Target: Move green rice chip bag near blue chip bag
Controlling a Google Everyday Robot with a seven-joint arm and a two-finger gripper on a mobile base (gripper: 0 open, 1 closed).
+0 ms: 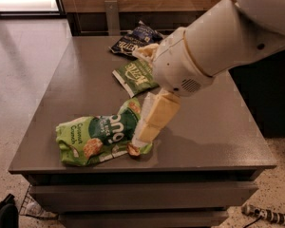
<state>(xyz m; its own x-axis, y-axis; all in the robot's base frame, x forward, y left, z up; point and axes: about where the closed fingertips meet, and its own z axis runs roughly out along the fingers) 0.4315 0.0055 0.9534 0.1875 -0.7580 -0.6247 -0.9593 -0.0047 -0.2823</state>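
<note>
My gripper will shut on the middle of the green rice chip bag's near edge (97,154), just in front of the bag's dark centre.
The green rice chip bag (96,135), lime green with a dark centre and "Coconut Crunch" text, lies flat near the front left of the grey table (213,127). The blue chip bag (133,38), dark navy with white "Kettle" lettering, lies at the table's far edge. My gripper (141,137), cream coloured, hangs from the big white arm (213,42) and points down at the right end of the green rice chip bag, at or just above it. The arm hides part of the blue bag's right side.
A flat olive-green "Kettle" bag (132,76) lies between the two task bags, partly behind the arm. A wooden wall and a post (112,16) stand behind the table. A dark cabinet (270,89) is at the right. Tiled floor lies to the left.
</note>
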